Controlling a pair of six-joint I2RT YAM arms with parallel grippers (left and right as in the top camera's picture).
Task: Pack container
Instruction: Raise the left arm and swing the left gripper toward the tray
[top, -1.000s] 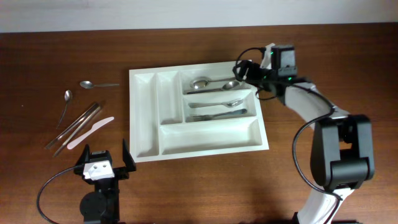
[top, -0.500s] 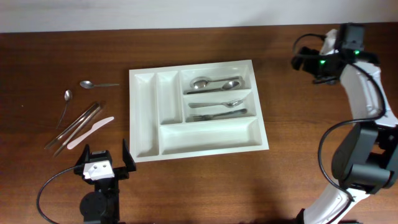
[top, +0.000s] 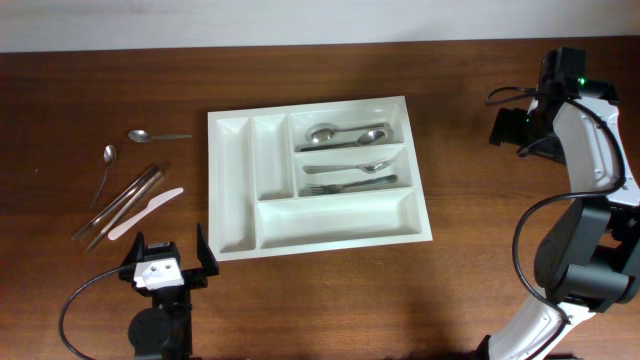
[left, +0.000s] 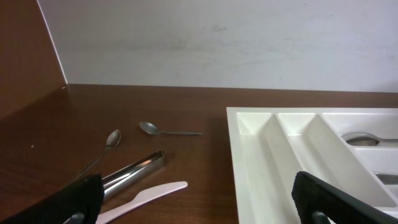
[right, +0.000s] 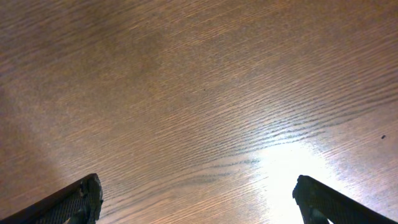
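Note:
I need to next move my left gripper to the metal tongs beside the white knife and close it around the middle of the tongs' arms (top: 127, 200) (left: 127, 177).
The container (top: 340, 216), a white five-compartment tray, lies in the middle of the table. Its top long slot holds two spoons (top: 346, 135); the slot below holds two forks (top: 350, 176). The other compartments show bare white. My left gripper (top: 168, 252) rests open near the front left, beside the tray's corner. In its wrist view the gripper (left: 199, 202) faces the tray (left: 261, 155) and a white plastic knife (left: 146, 195). My right gripper (top: 512, 136) hangs open over bare table, well right of the tray. Its wrist view shows the gripper (right: 199, 199) above wood only.
Loose cutlery lies left of the tray: two small spoons (top: 140, 135) (top: 108, 155), long metal pieces (top: 125, 198) and the white knife (top: 147, 211). A pale wall (left: 217, 43) closes the table's far edge.
My right arm has swung from above the tray's top right corner out to the right side of the table. The left arm and the cutlery have stayed put.

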